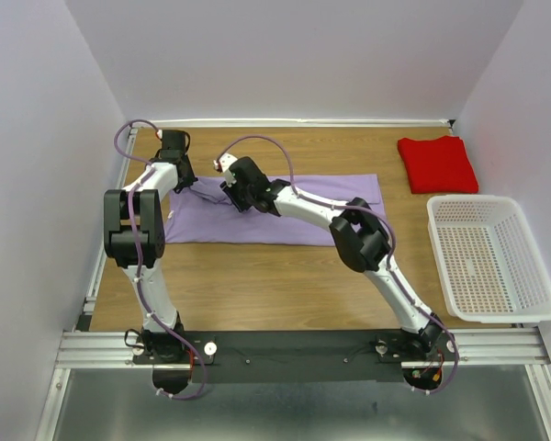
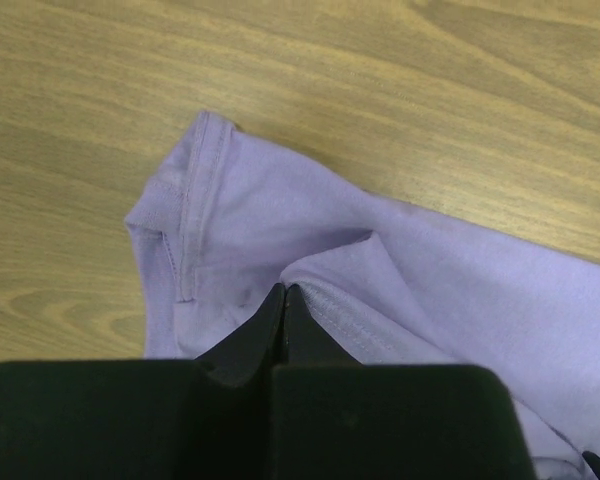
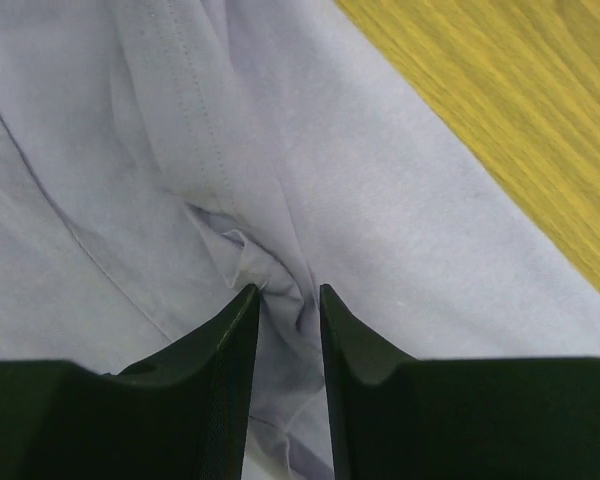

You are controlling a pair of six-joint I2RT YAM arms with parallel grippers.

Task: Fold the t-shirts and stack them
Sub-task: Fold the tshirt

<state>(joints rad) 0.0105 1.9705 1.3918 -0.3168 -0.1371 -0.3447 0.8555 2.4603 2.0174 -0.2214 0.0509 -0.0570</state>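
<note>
The end of the lavender t-shirt's stitched flap is bunching up between my right gripper's fingers, so I will open them, grab the flap's edge [image 3: 208, 214] and pull it flat.
The lavender t-shirt [image 1: 294, 220] lies folded into a long strip across the middle of the table. My left gripper [image 1: 188, 186] is at its left end, and in the left wrist view the gripper [image 2: 284, 290] is shut with a raised fold of the lavender t-shirt [image 2: 430, 270] pinched at its tips. My right gripper [image 1: 231, 195] is on the strip's upper edge, a little right of the left one. Its jaws [image 3: 288, 292] stand narrowly apart over a bunched ridge of the lavender t-shirt [image 3: 400, 200], not gripping it. The red t-shirt [image 1: 437, 163] lies folded at the back right.
A white perforated basket [image 1: 473, 199] stands at the right edge of the table, just in front of the red t-shirt. Bare wooden tabletop [image 1: 257, 285] runs between the lavender strip and the arms' bases. White walls close in the left, back and right sides.
</note>
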